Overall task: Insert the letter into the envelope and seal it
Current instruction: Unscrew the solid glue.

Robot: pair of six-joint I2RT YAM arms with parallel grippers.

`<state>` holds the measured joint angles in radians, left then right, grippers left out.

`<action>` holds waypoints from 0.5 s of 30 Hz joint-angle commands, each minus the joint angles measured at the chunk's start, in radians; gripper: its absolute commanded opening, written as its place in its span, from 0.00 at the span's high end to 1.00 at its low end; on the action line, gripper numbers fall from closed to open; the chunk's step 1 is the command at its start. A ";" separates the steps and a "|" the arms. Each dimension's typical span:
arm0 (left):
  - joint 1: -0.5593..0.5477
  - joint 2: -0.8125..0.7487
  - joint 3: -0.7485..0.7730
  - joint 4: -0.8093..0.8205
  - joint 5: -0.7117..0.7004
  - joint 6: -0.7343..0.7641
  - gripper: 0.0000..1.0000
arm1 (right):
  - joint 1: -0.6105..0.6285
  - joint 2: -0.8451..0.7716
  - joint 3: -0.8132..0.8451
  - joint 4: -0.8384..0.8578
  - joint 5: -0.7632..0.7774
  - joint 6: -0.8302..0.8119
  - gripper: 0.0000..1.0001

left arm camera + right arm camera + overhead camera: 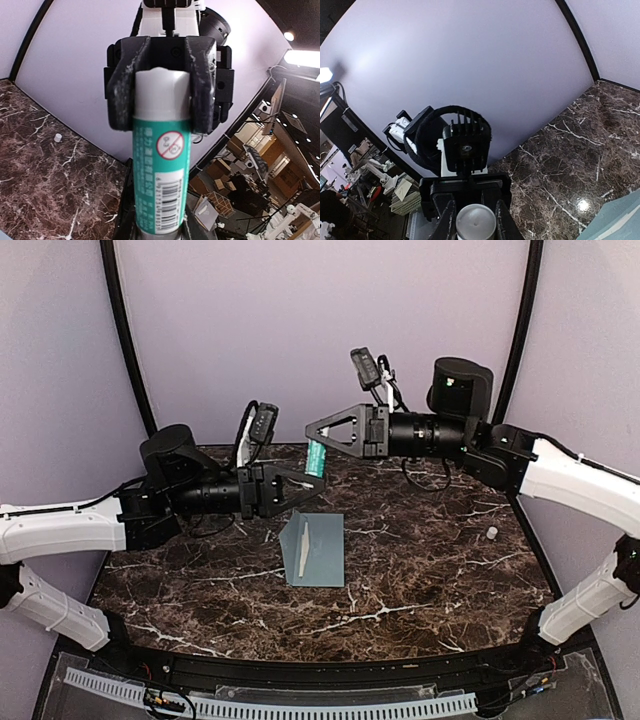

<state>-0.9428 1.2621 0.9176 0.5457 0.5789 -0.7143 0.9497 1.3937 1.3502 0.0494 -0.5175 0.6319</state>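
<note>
The glue barely clears the white rim, so next my right gripper opens, takes the teal body point(315, 458) lower down and turns it to raise more glue.
A teal glue stick point(316, 458) hangs in the air between both grippers, above the table's far middle. My right gripper point(311, 432) is shut on its white upper end point(162, 95). The white tip point(476, 224) sits tight between the right fingers point(446, 220). My left gripper point(318, 484) comes from the left and is closed on the teal lower body point(161, 200), at the bottom edge of the left wrist view. The pale teal envelope point(318, 550) lies flat on the table below them, a white strip point(302, 545) along its left part. The letter does not show by itself.
A small white cap point(492, 533) stands alone on the dark marble table point(430, 580) at the right, also visible in the left wrist view point(58, 137). The envelope's corner point(615, 220) shows at the lower right of the right wrist view. Curved black poles and lilac walls ring the back.
</note>
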 commanded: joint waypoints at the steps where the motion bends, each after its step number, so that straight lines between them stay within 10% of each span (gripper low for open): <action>1: -0.002 -0.012 0.055 -0.222 -0.181 0.079 1.00 | 0.021 0.019 0.052 -0.055 0.157 -0.047 0.96; 15: -0.001 0.045 0.097 -0.469 -0.441 0.098 1.00 | 0.108 0.179 0.126 -0.258 0.571 0.063 0.98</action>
<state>-0.9455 1.2907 0.9817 0.1547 0.2379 -0.6277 1.0161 1.5295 1.4204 -0.1436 -0.0769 0.6544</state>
